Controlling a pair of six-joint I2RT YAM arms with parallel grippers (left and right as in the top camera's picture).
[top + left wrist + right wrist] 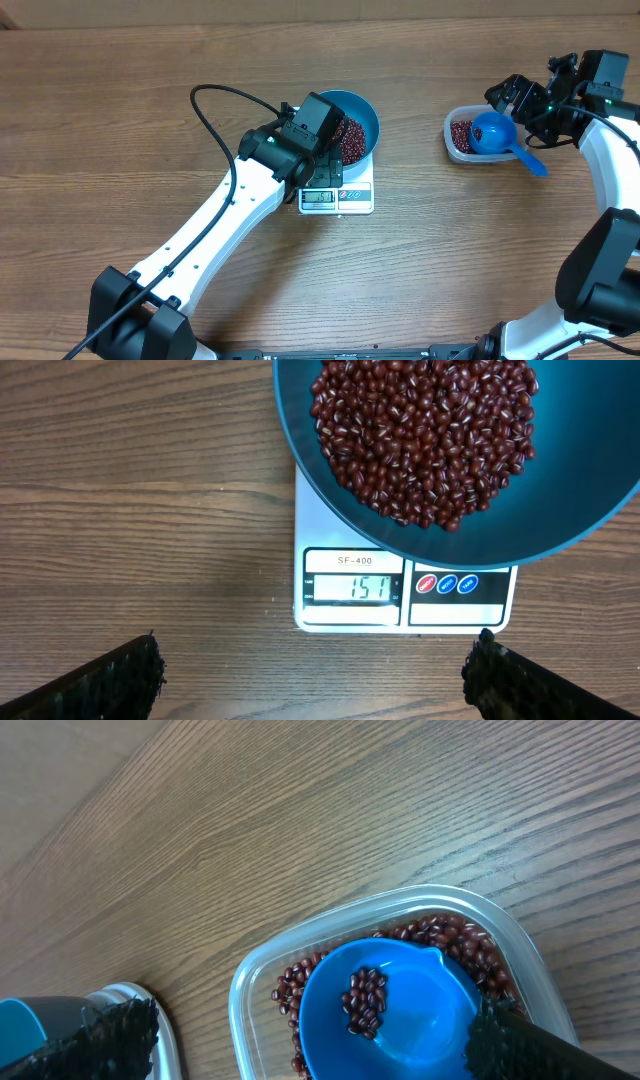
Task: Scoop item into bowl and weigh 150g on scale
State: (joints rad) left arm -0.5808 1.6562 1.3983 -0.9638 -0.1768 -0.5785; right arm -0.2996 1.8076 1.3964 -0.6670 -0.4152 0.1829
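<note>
The robot's right gripper will next move to the middle of the handle (529, 160) of the blue scoop, just outside the clear tub's rim, and close there.
The bright blue bowl (365, 115) (590, 510) stands on the white scale (355, 196) (460, 610) and holds a heap of red-brown beans (352, 138) (425, 430). The scale's display (350, 588) reads 151. My left gripper (318, 172) (315, 660) hovers open over the scale's front edge, nothing between its fingers. At the right, my right gripper (515, 105) (315, 1020) hangs open above a small blue scoop (492, 132) (420, 1020). The scoop lies in a clear tub (455, 140) (400, 905) of beans (450, 935) and has a few beans (365, 1000) in it.
The scoop's handle (530, 160) sticks out over the tub's near right rim. A black cable (215, 125) loops from the left arm over the wooden table (450, 260). Both arm bases stand at the front edge.
</note>
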